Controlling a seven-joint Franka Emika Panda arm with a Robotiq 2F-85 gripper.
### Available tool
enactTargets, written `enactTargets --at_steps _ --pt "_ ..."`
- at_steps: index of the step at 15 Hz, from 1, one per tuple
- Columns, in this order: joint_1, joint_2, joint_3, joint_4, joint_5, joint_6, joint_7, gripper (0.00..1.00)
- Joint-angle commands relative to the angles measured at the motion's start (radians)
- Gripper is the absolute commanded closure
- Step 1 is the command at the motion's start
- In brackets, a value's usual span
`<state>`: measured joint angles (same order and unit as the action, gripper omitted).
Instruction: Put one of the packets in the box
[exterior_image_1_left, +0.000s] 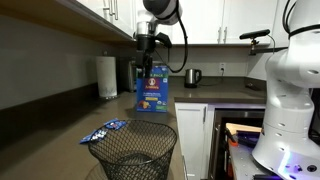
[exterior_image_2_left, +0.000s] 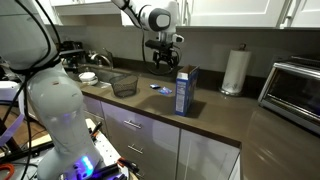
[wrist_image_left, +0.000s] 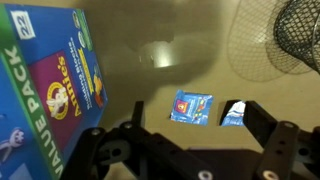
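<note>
The fingers of my gripper will next move down to the blue packet closer to the box (exterior_image_1_left: 116, 124) (wrist_image_left: 191, 107) and close on it, leaving the other packet on the counter.
The box (exterior_image_1_left: 152, 90) is a tall blue carton with yellow lettering, standing upright on the brown counter; it also shows in an exterior view (exterior_image_2_left: 186, 90) and at the left of the wrist view (wrist_image_left: 55, 90). Small blue packets (exterior_image_1_left: 105, 130) lie flat on the counter between the box and the mesh basket, also seen in an exterior view (exterior_image_2_left: 158, 89). In the wrist view one packet (wrist_image_left: 192, 107) lies below and between my fingers, and a second packet (wrist_image_left: 232, 114) is partly hidden by the right finger. My gripper (wrist_image_left: 196, 114) is open and empty, held high above the counter (exterior_image_1_left: 148, 62) (exterior_image_2_left: 163, 62).
A black wire-mesh basket (exterior_image_1_left: 135, 150) (exterior_image_2_left: 124, 85) (wrist_image_left: 300, 30) stands near the packets. A paper towel roll (exterior_image_1_left: 107, 75) (exterior_image_2_left: 234, 70) and a kettle (exterior_image_1_left: 194, 76) stand by the wall. A toaster oven (exterior_image_2_left: 295, 85) is at the counter's end.
</note>
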<state>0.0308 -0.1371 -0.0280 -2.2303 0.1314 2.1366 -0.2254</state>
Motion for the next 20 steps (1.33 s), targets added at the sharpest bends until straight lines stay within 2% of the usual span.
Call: enactTargets --at_steps 1,3,4,12,18,20 --pt "0.000 0.111 0.017 0.037 -0.001 0.128 0.030 0.00" --pt "-0.003 0.161 0.024 0.058 -0.020 0.173 0.046 0.00" --pt "-0.006 0.112 0.021 0.018 -0.003 0.146 0.013 0.00" --pt "-0.002 0.155 0.030 0.026 -0.001 0.187 0.014 0.00" --pt "0.017 0.196 0.060 0.036 -0.203 0.230 0.184 0.00" --pt "0.026 0.220 0.067 0.047 -0.237 0.236 0.218 0.00"
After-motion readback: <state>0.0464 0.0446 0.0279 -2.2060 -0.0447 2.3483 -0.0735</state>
